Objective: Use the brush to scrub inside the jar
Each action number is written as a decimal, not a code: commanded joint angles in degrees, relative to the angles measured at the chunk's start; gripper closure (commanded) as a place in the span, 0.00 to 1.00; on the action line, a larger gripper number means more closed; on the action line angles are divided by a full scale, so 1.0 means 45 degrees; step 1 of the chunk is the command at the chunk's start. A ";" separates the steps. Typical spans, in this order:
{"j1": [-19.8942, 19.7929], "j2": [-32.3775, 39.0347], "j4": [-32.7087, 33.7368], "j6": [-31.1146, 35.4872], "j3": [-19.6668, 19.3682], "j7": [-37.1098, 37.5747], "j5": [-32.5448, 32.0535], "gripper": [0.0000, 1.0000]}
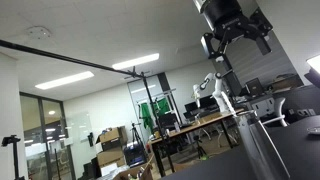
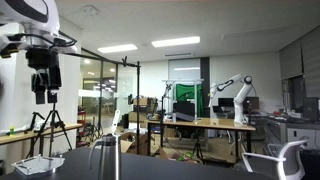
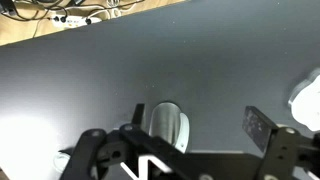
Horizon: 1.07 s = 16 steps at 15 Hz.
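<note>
My gripper will close next on the upper end of the brush's white handle (image 1: 220,77), which sticks up out of the jar.
The jar (image 3: 165,125) is a grey metallic cylinder. In the wrist view I see it from above, standing on the dark table between my fingers, close to the left one. It also shows low in both exterior views (image 2: 105,160) (image 1: 268,152). My gripper (image 3: 196,113) is open and empty, high above the jar, and shows in both exterior views (image 1: 240,44) (image 2: 46,95). I cannot clearly make out the brush. A white object (image 3: 308,95) at the right edge of the wrist view is not part of it; the brush is in the jar, with its white handle sticking out.
The dark table top (image 3: 120,70) ends at a wooden floor strip with cables (image 3: 80,18) at the far side. A white wire-like item (image 2: 38,165) lies on the table beside the jar. Desks, tripods and white robot arms (image 2: 228,95) stand in the background.
</note>
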 commanded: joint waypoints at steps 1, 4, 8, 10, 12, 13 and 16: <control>0.0244 0.0057 0.0009 -0.0003 -0.0247 0.0143 -0.0191 0.00; 0.0244 0.0056 0.0009 -0.0003 -0.0247 0.0142 -0.0191 0.00; 0.0244 0.0056 0.0009 -0.0003 -0.0246 0.0142 -0.0191 0.00; 0.0244 0.0056 0.0009 -0.0003 -0.0246 0.0142 -0.0191 0.00; -0.0214 0.0611 0.0453 0.0018 -0.0423 0.0149 -0.0479 0.00; -0.0469 0.0980 0.0725 0.0076 -0.0558 0.0110 -0.0694 0.00; -0.1394 0.2424 0.1951 0.0176 -0.0932 0.0152 -0.1701 0.00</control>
